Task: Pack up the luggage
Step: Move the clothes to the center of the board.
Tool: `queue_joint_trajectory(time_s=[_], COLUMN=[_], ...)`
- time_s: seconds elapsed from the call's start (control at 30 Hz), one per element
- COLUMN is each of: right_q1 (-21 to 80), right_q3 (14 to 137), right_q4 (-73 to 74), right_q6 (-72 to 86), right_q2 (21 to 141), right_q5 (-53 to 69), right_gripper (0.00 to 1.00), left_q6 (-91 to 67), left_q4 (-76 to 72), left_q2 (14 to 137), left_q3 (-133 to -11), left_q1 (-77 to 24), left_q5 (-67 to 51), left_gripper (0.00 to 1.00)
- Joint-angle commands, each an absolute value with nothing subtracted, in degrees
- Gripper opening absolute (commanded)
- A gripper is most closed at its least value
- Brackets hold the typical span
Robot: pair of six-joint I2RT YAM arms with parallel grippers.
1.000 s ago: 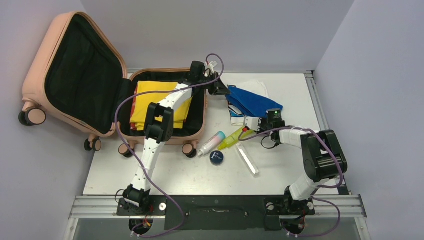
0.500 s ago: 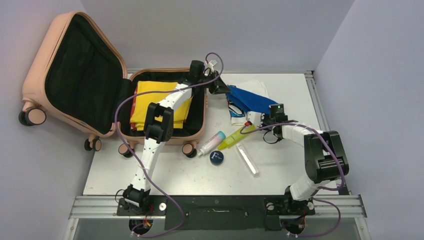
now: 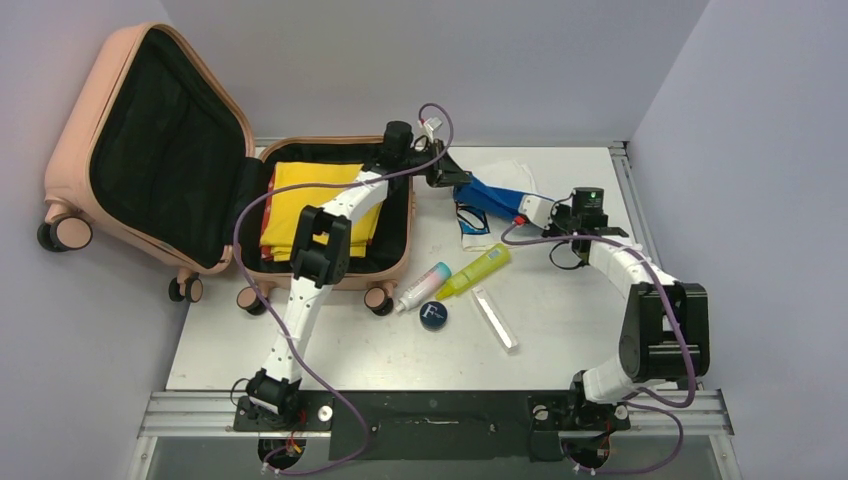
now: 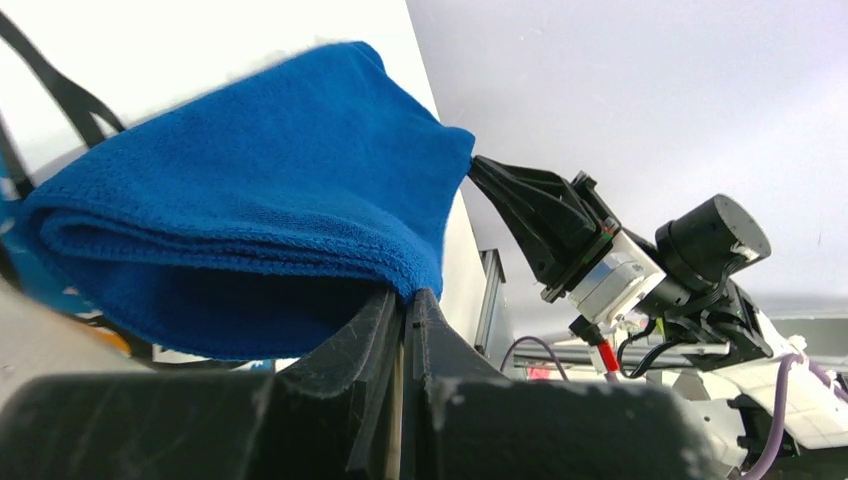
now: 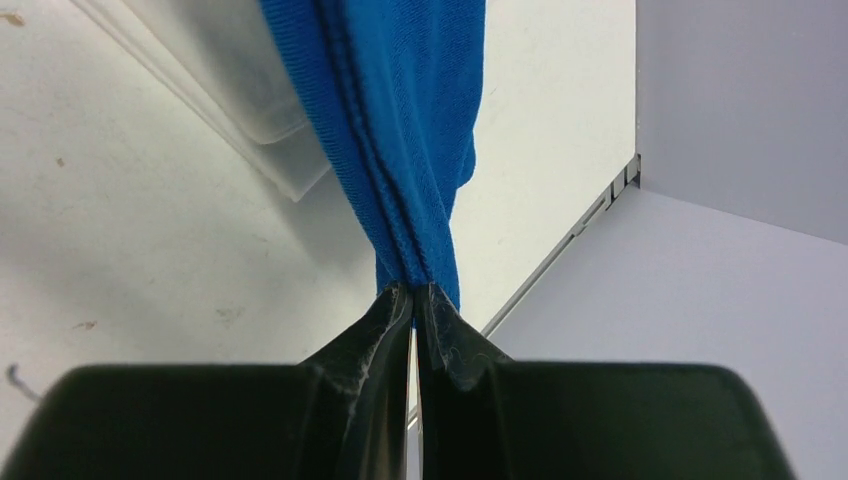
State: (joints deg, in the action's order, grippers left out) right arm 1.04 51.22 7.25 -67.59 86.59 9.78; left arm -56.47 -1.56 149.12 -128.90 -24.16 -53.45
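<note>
A twisted piece of the blue cloth is clamped in my right gripper, so my right gripper should let it go and grab the cloth's folded edge point(image 3: 472, 200) near my left gripper.
The luggage point(image 3: 80, 120) lies open at the back left, its pink lid propped up. A folded yellow garment point(image 3: 300, 195) fills its black-lined lower half. A blue cloth point(image 3: 492, 195) hangs stretched above the table between my two grippers. My left gripper point(image 3: 452, 180) is shut on the cloth's end nearest the luggage, and in the left wrist view its tips point(image 4: 408, 297) pinch the folded blue cloth point(image 4: 250, 190). My right gripper point(image 3: 520, 205) is shut on the other end; its tips point(image 5: 414, 292) clamp a twisted strip of the cloth point(image 5: 400, 120).
A white cloth point(image 3: 505, 172) lies under the blue one. On the table in front sit a pink and teal tube point(image 3: 423, 285), a yellow-green bottle point(image 3: 475, 270), a dark round tin point(image 3: 433, 316) and a clear case point(image 3: 494, 318). A metal rail point(image 3: 632, 200) edges the table's right side.
My right gripper has shut on the blue cloth's near end and swung back and to the right, lifting it. The cloth has gone from a spread heap to a taut strip.
</note>
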Motion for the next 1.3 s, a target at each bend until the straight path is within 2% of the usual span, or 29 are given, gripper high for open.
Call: queue_joint_trajectory(time_s=[0.0, 0.37, 0.4, 0.47, 0.5, 0.6, 0.7, 0.97, 1.1, 1.27], right_q1=[-1.3, -7.2, -7.4, -7.2, -7.1, -5.6, -5.1, -3.5, -0.4, 6.3], right_q3=[52.5, 51.2, 51.0, 50.1, 49.3, 46.9, 47.7, 56.5, 57.6, 52.9], right_q4=[11.3, 20.9, 22.1, 23.1, 23.1, 22.7, 23.4, 24.0, 22.3, 14.7], right_q6=[-69.9, -76.3, -76.9, -77.1, -77.2, -78.2, -76.8, -63.6, -60.5, -60.3], right_q2=[82.5, 77.9, 77.9, 77.7, 77.5, 76.6, 76.8, 80.3, 80.7, 81.7], right_q5=[12.0, 16.0, 16.6, 17.8, 18.7, 19.8, 22.3, 29.1, 28.4, 23.1], right_gripper=[0.05, 0.05, 0.08, 0.36, 0.44, 0.59, 0.65, 0.69, 0.75, 0.83], left_q6=[-59.1, -60.5, -60.2, -59.3, -59.0, -58.5, -57.4, -50.3, -48.3, -46.4], left_q4=[-8.2, -10.0, -9.7, -8.7, -8.2, -7.8, -6.4, 0.9, 3.6, 5.9], left_q2=[146.1, 143.6, 143.3, 142.9, 142.6, 141.8, 141.6, 138.9, 137.4, 136.9], left_q3=[-127.7, -124.3, -124.3, -124.5, -124.5, -125.3, -127.7, -129.8, -125.8, -123.1], left_q1=[-26.6, -31.1, -31.2, -30.8, -30.2, -28.2, -26.0, -22.5, -22.7, -23.1], left_q5=[-57.0, -59.6, -59.6, -59.6, -59.4, -58.0, -57.1, -56.4, -57.9, -58.1], left_gripper=[0.00, 0.00, 0.00, 0.00, 0.00, 0.00, 0.00, 0.00, 0.00, 0.00])
